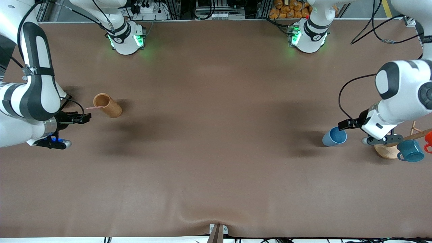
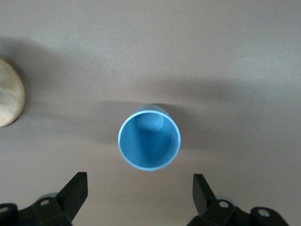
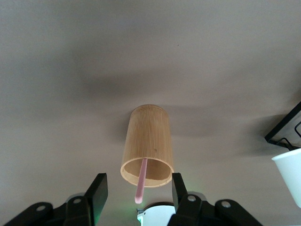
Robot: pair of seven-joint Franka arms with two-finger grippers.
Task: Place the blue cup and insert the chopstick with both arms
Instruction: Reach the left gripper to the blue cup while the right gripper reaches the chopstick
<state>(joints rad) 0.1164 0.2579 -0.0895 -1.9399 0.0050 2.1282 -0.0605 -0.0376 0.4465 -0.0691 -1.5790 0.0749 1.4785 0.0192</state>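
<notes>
The left gripper needs to next go to the blue cup's rim (image 1: 346, 134) (image 2: 120, 147) on the side facing the mug rack and close there, one finger inside.
The blue cup (image 1: 334, 137) stands mouth up toward the left arm's end of the table. My left gripper (image 1: 345, 124) hangs open just above and beside it. In the left wrist view the cup (image 2: 149, 141) lies ahead of the open gripper (image 2: 140, 188), not between the fingers. The pink chopstick (image 1: 95, 107) leans out of a tan wooden holder (image 1: 108, 105) toward the right arm's end. My right gripper (image 1: 86, 118) is open and empty beside the holder. In the right wrist view the chopstick's free tip (image 3: 139, 195) shows between the spread fingers of that gripper (image 3: 139, 192), ungripped, below the holder (image 3: 147, 146).
A wooden mug rack with a round base (image 1: 386, 152) stands close to the cup, nearer the left arm's end. It carries a teal handled mug (image 1: 410, 151) and an orange-red mug (image 1: 428, 140). The rack's base also shows in the left wrist view (image 2: 7, 94). The brown table (image 1: 216, 141) spreads between the two arms.
</notes>
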